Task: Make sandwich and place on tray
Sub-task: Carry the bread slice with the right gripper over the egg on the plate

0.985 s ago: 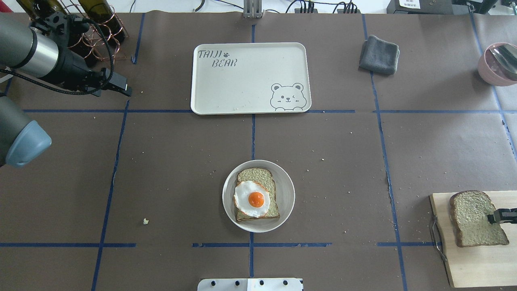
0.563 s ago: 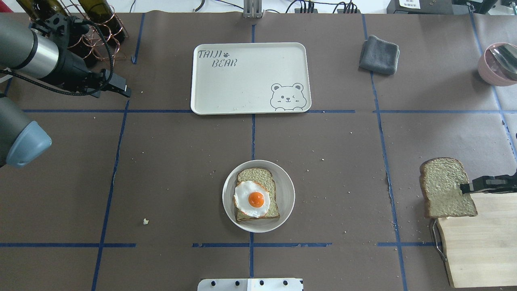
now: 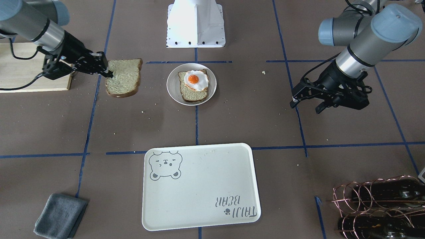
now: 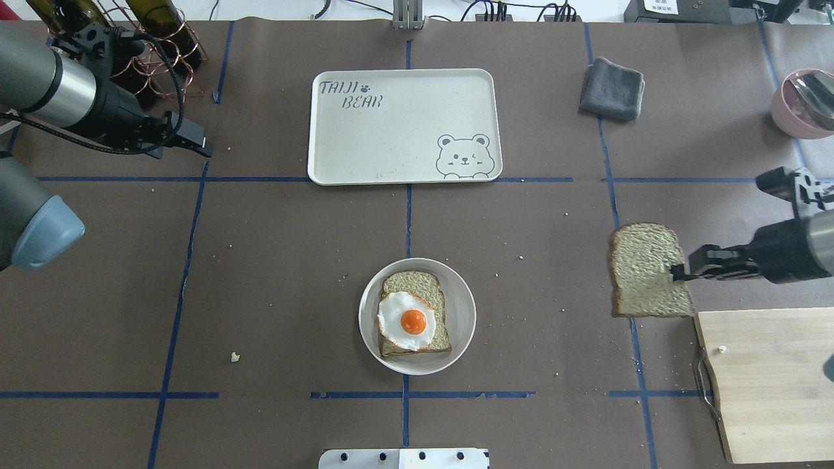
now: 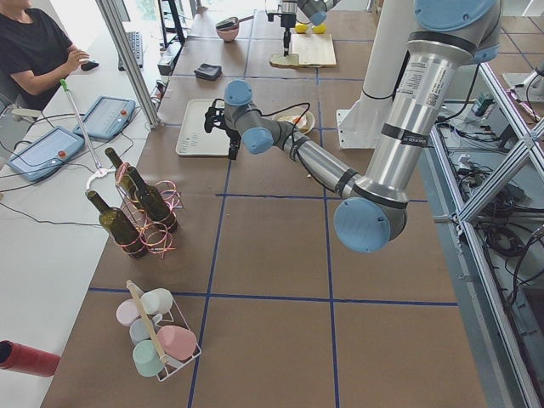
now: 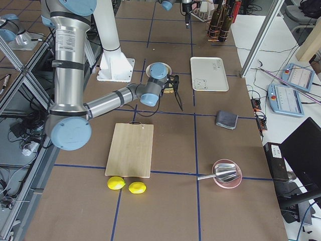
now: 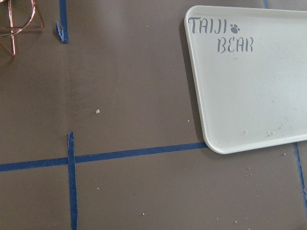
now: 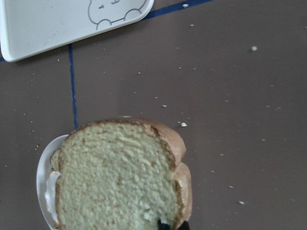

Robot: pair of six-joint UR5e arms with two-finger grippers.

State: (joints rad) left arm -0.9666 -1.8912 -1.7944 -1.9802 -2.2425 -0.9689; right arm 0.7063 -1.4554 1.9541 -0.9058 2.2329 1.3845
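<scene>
My right gripper is going to release the second bread slice on top of the fried egg (image 3: pixel 194 83) on the small white plate.
A small white plate (image 4: pixel 460 326) near the table's front middle holds one bread slice (image 4: pixel 417 283) with a fried egg (image 4: pixel 409 320) on top; the plate (image 3: pixel 172 88) and egg (image 3: pixel 195 79) also show in the front-facing view. My right gripper (image 4: pixel 677 273) is shut on the edge of a second bread slice (image 4: pixel 646 270) and holds it above the table, to the right of the plate and left of the cutting board. That slice covers the lower left of the right wrist view (image 8: pixel 120 177). The cream bear tray (image 4: pixel 404 124) lies empty at the far middle. My left gripper (image 3: pixel 304 108) hovers open and empty, left of the tray.
A wooden cutting board (image 4: pixel 769 378) lies at the front right, with two lemons (image 6: pixel 126 185) beside it. A grey cloth (image 4: pixel 612 88) lies right of the tray. A pink bowl with a spoon (image 4: pixel 805 101) is at the far right. A copper bottle rack (image 4: pixel 150 39) stands far left.
My right gripper has lifted the bread slice off the cutting board and carried it up and to the left, towards the plate. The left arm has barely moved.
</scene>
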